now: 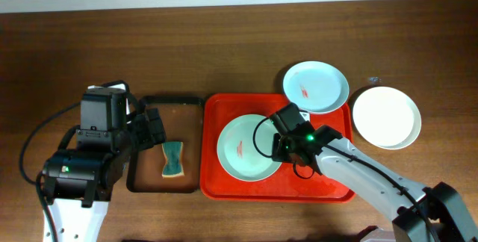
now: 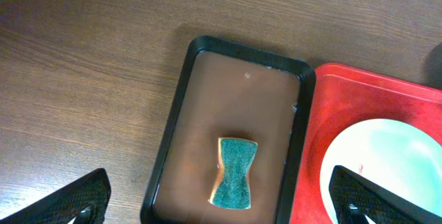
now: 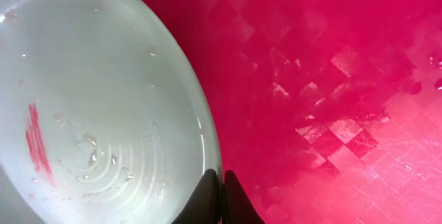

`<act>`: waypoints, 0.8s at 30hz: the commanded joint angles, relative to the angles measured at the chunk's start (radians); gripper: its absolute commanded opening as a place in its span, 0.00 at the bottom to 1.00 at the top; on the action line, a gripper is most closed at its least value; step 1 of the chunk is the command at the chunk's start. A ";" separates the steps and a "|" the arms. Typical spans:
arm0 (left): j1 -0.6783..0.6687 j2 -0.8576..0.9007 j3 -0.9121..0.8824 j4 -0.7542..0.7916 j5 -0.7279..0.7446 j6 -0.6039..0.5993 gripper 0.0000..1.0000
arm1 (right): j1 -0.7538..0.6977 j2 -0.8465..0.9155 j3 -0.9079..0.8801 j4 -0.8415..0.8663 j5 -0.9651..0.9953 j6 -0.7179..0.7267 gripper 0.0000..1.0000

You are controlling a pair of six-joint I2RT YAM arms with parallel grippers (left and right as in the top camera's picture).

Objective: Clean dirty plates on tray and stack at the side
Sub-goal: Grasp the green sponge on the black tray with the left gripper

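Observation:
The teal sponge's narrow middle [image 1: 172, 160] [image 2: 235, 174] in the black tray is next for my left gripper, which should go down to it and close there.
A pale mint plate [image 1: 243, 149] with a red smear lies on the red tray [image 1: 328, 186]. My right gripper [image 1: 278, 139] is shut on its right rim; in the right wrist view the fingertips [image 3: 221, 180] pinch the edge of the plate [image 3: 90, 106] over the tray [image 3: 331, 79]. A second smeared plate [image 1: 315, 87] rests at the tray's far right corner. A plain white plate [image 1: 386, 117] sits on the table to the right of the tray. My left gripper [image 1: 153, 128] is open and empty above the black tray, its fingers [image 2: 221, 200] spread wide over the sponge.
A narrow black tray [image 1: 137, 175] with a brown base lies left of the red tray, also in the left wrist view [image 2: 181, 99]. It holds a teal sponge [image 1: 173, 160], seen there too [image 2: 235, 173]. Wooden table [image 1: 224, 48] all around.

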 commanded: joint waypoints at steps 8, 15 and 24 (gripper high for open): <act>0.005 -0.002 0.012 0.091 -0.054 -0.006 0.99 | -0.071 0.024 0.046 -0.059 -0.072 -0.136 0.04; 0.004 0.058 -0.224 -0.012 0.273 -0.006 0.70 | -0.036 0.105 0.045 -0.006 -0.063 -0.136 0.04; 0.004 0.523 -0.264 0.180 0.169 -0.002 0.29 | -0.037 0.155 0.046 0.016 -0.082 -0.136 0.05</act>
